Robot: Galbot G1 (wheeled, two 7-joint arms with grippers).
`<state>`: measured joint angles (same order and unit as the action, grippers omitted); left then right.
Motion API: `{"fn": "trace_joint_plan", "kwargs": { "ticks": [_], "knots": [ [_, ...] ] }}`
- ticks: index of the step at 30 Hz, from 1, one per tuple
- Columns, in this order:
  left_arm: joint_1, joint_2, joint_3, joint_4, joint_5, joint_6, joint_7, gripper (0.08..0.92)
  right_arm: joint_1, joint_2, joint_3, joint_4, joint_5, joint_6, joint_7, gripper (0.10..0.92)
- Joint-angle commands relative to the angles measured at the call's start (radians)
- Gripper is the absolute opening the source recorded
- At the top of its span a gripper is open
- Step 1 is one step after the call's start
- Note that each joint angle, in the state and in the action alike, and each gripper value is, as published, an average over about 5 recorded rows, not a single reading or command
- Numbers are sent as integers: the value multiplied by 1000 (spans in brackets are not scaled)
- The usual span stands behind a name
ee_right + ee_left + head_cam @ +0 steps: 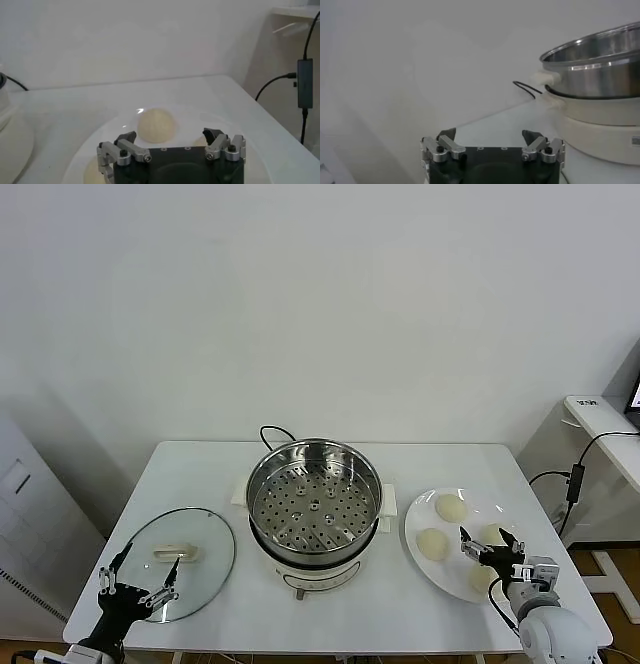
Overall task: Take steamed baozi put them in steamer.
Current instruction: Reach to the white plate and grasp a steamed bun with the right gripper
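Note:
Next, my right gripper goes next to the far baozi (451, 507) (156, 125), at the edge of the white plate nearest the wall, and closes around the baozi's sides.
The steamer (314, 509) stands at the table's middle, its shiny pot open and its perforated tray bare. Four cream-white baozi lie on a white plate (455, 576) to its right: one far (451, 507), one left (433, 544), one right (492, 536), one near (482, 579). My right gripper (490, 544) is open and empty, low over the plate's near side, with no baozi between its fingers. The right wrist view shows the gripper (170, 137) with a baozi (156, 125) ahead of it. My left gripper (140, 579) is open and empty at the front left.
A round glass lid (195, 534) with a white handle lies flat left of the steamer, under my left gripper's tips. A black cord (275, 434) runs behind the steamer. The left wrist view shows the steamer's side (600, 75). A white side cabinet (600, 424) stands to the right.

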<state>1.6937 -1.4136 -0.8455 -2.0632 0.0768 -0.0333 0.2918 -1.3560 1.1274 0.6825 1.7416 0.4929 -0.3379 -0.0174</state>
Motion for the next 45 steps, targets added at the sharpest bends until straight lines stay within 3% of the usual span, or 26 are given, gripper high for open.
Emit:
{"fn": "trace_joint_plan", "kwargs": {
  "ticks": [1,6,9,19,23,26,34,45],
  "knots": [
    [-1,-6,3,5,1,-3,2,823,3,-26,-1,-7,17,10,-14,823],
    [-6,-10,5,7,5,-5,2,823,5,-49,-2,-17,12,26,-42,823],
    [-6,-9,6,6,4,-6,2,823,10,-111,3,-39,-28,74,-136,823],
    [-20,1,10,7,3,-5,0,823,303,-590,-44,-288,-435,296,-843,823],
    [-19,0,5,1,2,-4,-2,823,603,-688,-259,-389,-627,370,-1102,823],
    [-19,-3,3,-3,2,-2,-3,823,842,-717,-511,-452,-703,391,-1217,823],
    [-39,-19,15,-11,14,12,-8,823,1300,-611,-1001,-599,-829,381,-1330,823],
    [-58,-7,24,-22,18,35,-13,823,1288,-361,-1090,-770,-858,395,-1249,823]
  ]
}}
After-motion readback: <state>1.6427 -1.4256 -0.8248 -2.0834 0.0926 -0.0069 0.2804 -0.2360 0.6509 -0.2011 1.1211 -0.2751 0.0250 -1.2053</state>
